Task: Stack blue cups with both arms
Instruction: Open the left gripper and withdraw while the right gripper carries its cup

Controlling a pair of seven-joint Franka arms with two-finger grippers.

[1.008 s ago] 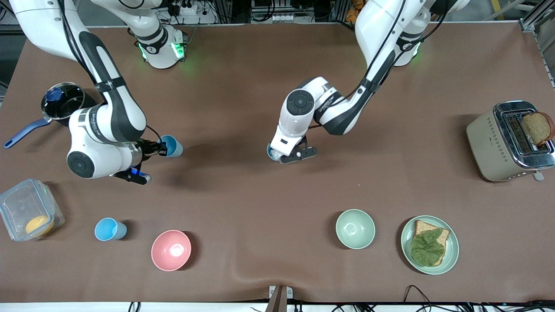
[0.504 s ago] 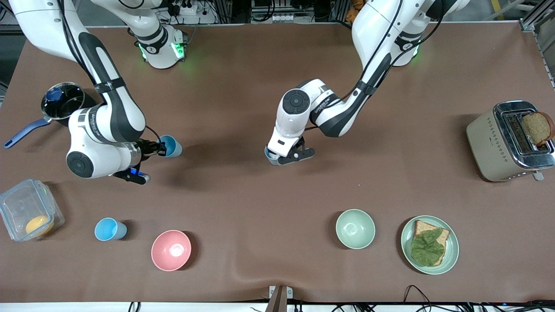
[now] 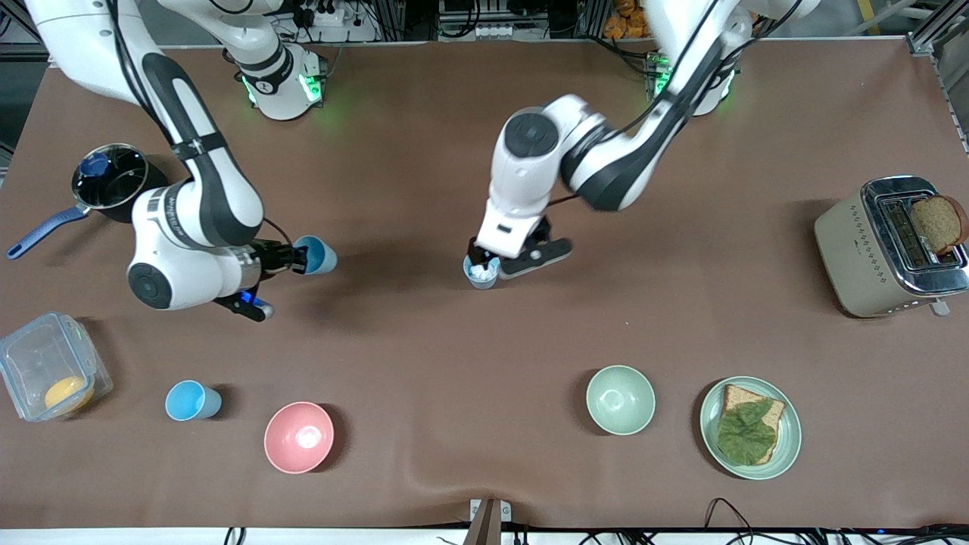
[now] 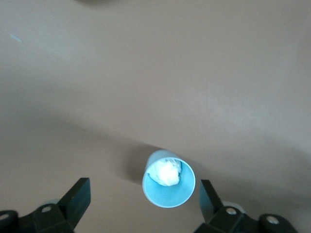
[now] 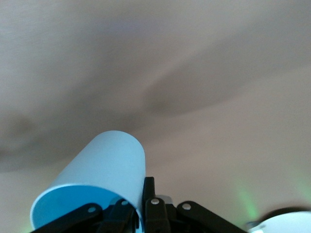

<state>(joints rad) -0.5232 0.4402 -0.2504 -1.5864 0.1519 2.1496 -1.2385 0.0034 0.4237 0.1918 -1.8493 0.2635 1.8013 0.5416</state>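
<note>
My right gripper needs to release the sky-blue cup inside the pale grey-blue cup [image 3: 479, 263] that stands below my left gripper. The sky-blue cup is still held above the table.
A sky-blue cup [image 3: 316, 255] is held upright in my right gripper [image 3: 294, 258], above the table toward the right arm's end. In the right wrist view the fingers [image 5: 148, 193] are shut on the rim of this cup [image 5: 104, 167]. A paler grey-blue cup [image 3: 481, 272] stands upright mid-table with something white inside. My left gripper [image 3: 485, 260] hangs just above it. In the left wrist view the pale cup [image 4: 169, 187] stands between the open fingers [image 4: 77, 194] without touching them. Another sky-blue cup [image 3: 193, 400] stands beside the pink bowl [image 3: 298, 437].
A pot [image 3: 129, 185] with a blue handle and a clear box [image 3: 23, 356] holding an orange item lie at the right arm's end. A pale green bowl [image 3: 620, 399], a plate [image 3: 791, 431] with toast and lettuce, and a toaster [image 3: 855, 250] lie toward the left arm's end.
My left arm has lifted, and the pale cup now shows standing under its gripper. My right gripper has carried the sky-blue cup slightly toward the middle of the table.
</note>
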